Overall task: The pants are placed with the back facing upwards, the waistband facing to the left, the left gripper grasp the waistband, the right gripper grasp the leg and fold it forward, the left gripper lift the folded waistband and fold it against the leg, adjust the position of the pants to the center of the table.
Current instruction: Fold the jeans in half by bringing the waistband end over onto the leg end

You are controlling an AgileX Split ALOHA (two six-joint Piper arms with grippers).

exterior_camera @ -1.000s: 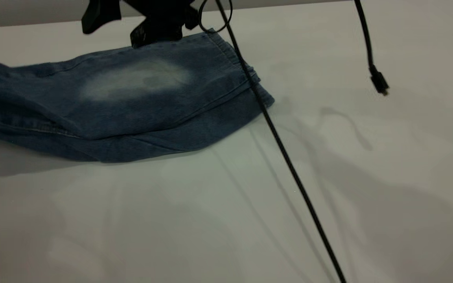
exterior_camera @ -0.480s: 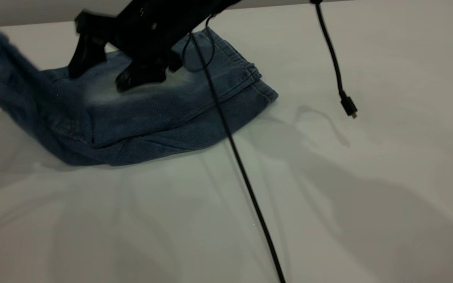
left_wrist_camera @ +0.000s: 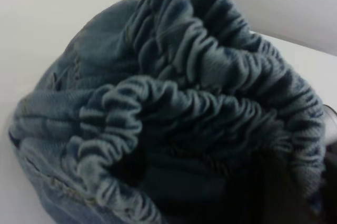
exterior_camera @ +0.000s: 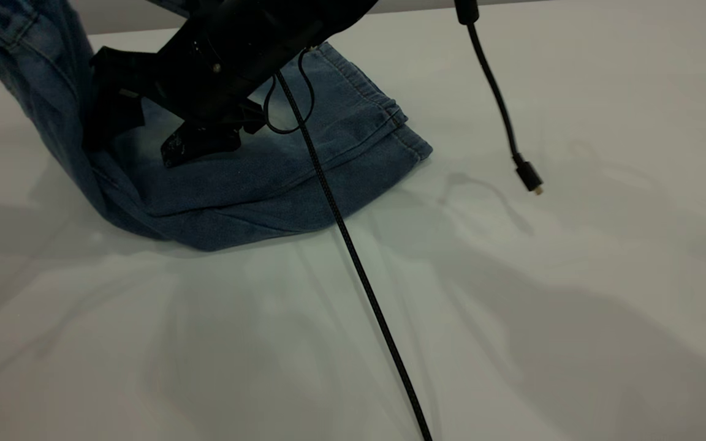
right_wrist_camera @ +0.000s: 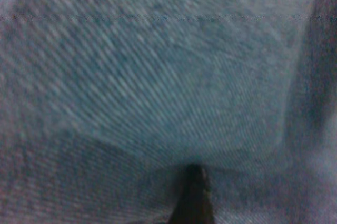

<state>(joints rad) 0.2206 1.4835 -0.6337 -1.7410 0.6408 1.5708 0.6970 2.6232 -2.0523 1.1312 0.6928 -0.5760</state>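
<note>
My left hand needs to release the waistband atop the leg, just inside the stitched hems (exterior_camera: 345, 89).
The blue denim pants (exterior_camera: 255, 184) lie folded lengthwise on the table (exterior_camera: 573, 318), with the stitched hems at their right end. The leg (exterior_camera: 341, 128) is the top layer. The pants' left end (exterior_camera: 40, 73) rises steeply off the table and leaves the exterior view at the top left. The gathered waistband (left_wrist_camera: 200, 103) fills the left wrist view, bunched at my left gripper (left_wrist_camera: 300, 192), which holds it. My right gripper (exterior_camera: 144, 135) is open, fingers spread, low over the leg's faded patch. One dark fingertip (right_wrist_camera: 194, 197) shows against the denim (right_wrist_camera: 158, 77).
A black braided cable (exterior_camera: 359, 263) runs from the right arm across the pants and down over the table's front. A second cable hangs at the right, ending in a plug (exterior_camera: 529, 176) just above the table. The table's far edge (exterior_camera: 512, 5) is close behind the pants.
The waistband end has been lifted high off the table. The right gripper has come down and leftward over the leg. Both cables swung left.
</note>
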